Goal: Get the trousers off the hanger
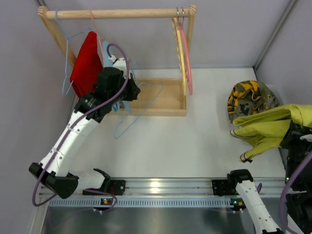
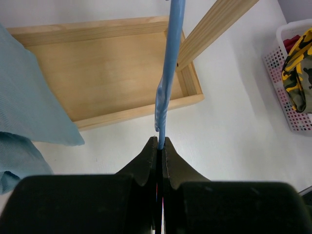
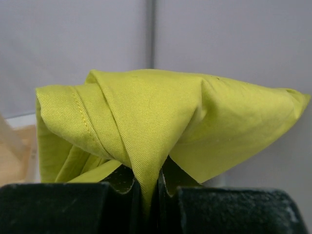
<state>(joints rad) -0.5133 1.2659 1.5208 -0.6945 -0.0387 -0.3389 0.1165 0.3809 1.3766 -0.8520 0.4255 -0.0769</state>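
The robot's right gripper should release the yellow-green trousers over the yellow-and-black patterned cloth in the white basket [image 1: 269, 111].
Red trousers [image 1: 87, 63] hang on a pale blue hanger at the left end of the wooden rail [image 1: 117, 13]. My left gripper [image 2: 161, 140] is shut on the thin edge of a blue hanger [image 2: 170, 63], which in the top view hangs below it over the table [image 1: 131, 119]. Light blue trousers [image 2: 24, 102] show at the left of the left wrist view, beside the hanger. At the far right my right gripper [image 3: 148, 168] is shut on a fold of the yellow-green trousers [image 3: 161, 117], which it holds up above the table [image 1: 270, 126].
The rack's wooden base tray [image 1: 161, 97] lies under the rail. Yellow and pink hangers [image 1: 185, 53] hang bare at the rail's right end. A white basket [image 2: 287, 97] at the right holds the yellow-and-black patterned cloth [image 1: 249, 100]. Grey walls close off the left and back.
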